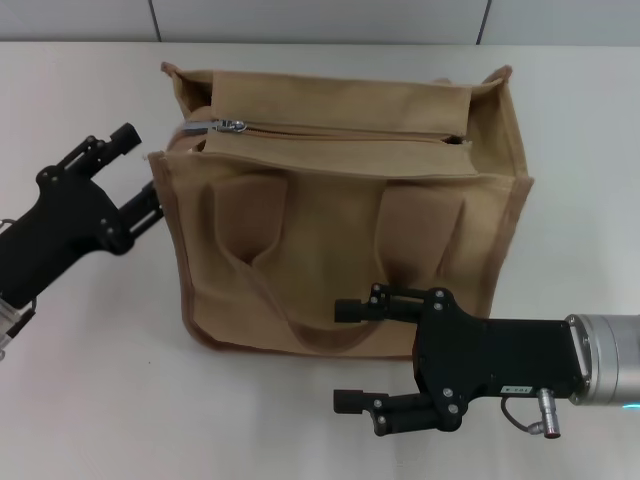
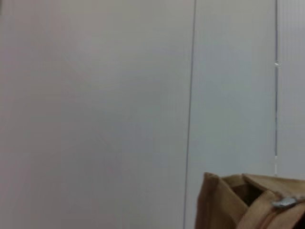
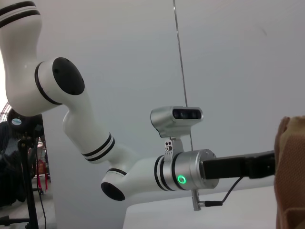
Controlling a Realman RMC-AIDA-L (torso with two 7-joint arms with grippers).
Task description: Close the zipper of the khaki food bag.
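The robot's right gripper will close on the silver slider (image 1: 230,126) of the khaki food bag's zipper, at the end of the bag near the left gripper.
The khaki food bag (image 1: 340,250) stands upright in the middle of the white table, one handle hanging down the front. The zipper (image 1: 350,133) runs along the top, its teeth joined along the whole visible length. Its silver slider (image 1: 232,125) sits at the bag's left end. My left gripper (image 1: 140,170) is open and empty, just beside the bag's left side, below the slider. My right gripper (image 1: 342,355) is open and empty, low in front of the bag. The left wrist view shows the bag's corner (image 2: 228,205) and the slider (image 2: 284,202).
The white table (image 1: 80,400) runs around the bag, with a grey wall (image 1: 300,20) behind. The right wrist view shows my left arm (image 3: 181,171) and an edge of the bag (image 3: 290,176). A dark stand (image 3: 24,191) is off the table.
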